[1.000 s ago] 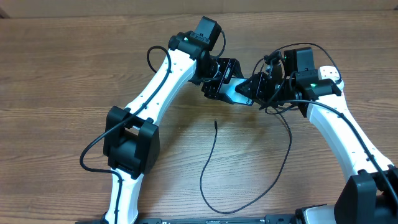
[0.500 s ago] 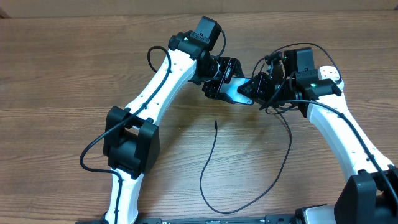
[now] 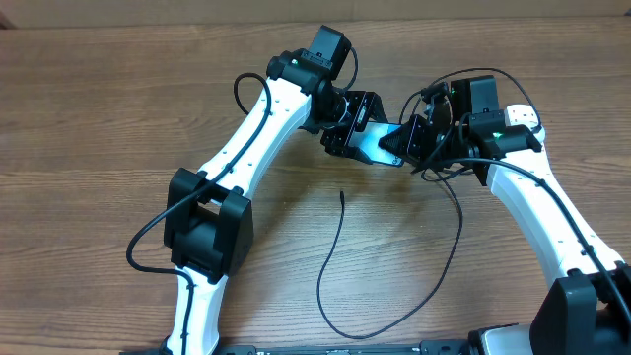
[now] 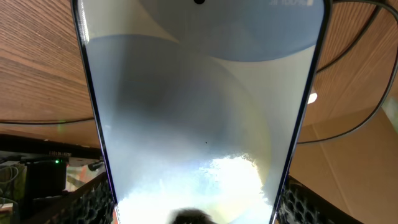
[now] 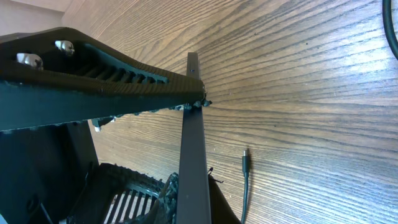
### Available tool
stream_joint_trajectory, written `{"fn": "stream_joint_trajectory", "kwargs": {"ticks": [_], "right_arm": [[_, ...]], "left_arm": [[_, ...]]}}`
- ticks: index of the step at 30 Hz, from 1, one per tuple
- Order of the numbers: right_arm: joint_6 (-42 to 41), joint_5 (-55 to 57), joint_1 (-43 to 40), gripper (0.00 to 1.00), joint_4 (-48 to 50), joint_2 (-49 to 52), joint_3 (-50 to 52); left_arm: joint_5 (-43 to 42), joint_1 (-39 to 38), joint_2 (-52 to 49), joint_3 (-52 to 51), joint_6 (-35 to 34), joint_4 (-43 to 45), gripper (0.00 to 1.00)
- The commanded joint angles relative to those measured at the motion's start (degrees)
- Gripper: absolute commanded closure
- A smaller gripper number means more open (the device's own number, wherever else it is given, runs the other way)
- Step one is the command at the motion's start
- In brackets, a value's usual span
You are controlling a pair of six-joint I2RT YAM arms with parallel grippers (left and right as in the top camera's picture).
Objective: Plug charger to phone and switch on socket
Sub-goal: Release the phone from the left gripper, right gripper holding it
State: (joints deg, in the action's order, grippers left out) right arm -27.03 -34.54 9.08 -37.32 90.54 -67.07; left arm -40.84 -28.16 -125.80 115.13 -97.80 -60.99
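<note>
My left gripper spans the phone's width, so it should open while my right gripper turns the phone edge-on, and then grasp the phone's top end (image 4: 200, 15) across its thickness.
Both grippers hold the phone (image 3: 378, 148) in the air over the far middle of the table. My left gripper (image 3: 351, 131) is shut on its left end. In the left wrist view the pale blue screen (image 4: 199, 106) fills the frame between the left gripper's fingers (image 4: 196, 208). My right gripper (image 3: 410, 140) is shut on the right end. The right wrist view shows the phone edge-on as a dark bar (image 5: 193, 149) between the right gripper's jaws (image 5: 189, 202). The charger (image 3: 330, 251) lies looped on the table, with its connector tip (image 5: 245, 157) free below the phone. The socket is mostly hidden behind the phone in the left wrist view.
The wooden table (image 3: 89, 148) carries the cable loop, which runs from the tip (image 3: 342, 195) down to the front edge and back up under the right arm (image 3: 537, 207). The left arm (image 3: 246, 148) reaches in from the front left.
</note>
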Motion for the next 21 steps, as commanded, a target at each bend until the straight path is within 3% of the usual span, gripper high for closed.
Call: {"fn": "stream_joint_trajectory", "kwargs": {"ticks": [1,8,10,13,14,21], "right_arm": [[-0.02,-1.49,0.24,0.96,0.63,-0.13,-1.57],[-0.02,-1.46,0.24,0.96,0.66,-0.13,-1.57],[-0.02,-1.46,0.24,0.96,0.68,-0.13,-1.57],[-0.02,-1.49,0.24,0.96,0.70,-0.13,-1.57],[-0.02,-1.49,0.22,0.96,0.70,-0.13,-1.57],[-0.02,-1.46,0.17,0.96,0.85,-0.13,-1.57]], "left_arm": [[-2.16,-1.49,0.00,1.77,-1.05,0.24,0.96],[-1.99,-1.49,0.00,1.75,-1.03,0.20,0.93],[-1.99,-1.49,0.00,1.77,-1.03,0.20,0.71],[-2.01,-1.44,0.00,1.77,-1.03,0.17,0.11],[-2.01,-1.42,0.00,1.77,-1.03,0.15,0.00],[-2.08,-1.29,0.00,1.77,-1.01,0.17,0.01]]}}
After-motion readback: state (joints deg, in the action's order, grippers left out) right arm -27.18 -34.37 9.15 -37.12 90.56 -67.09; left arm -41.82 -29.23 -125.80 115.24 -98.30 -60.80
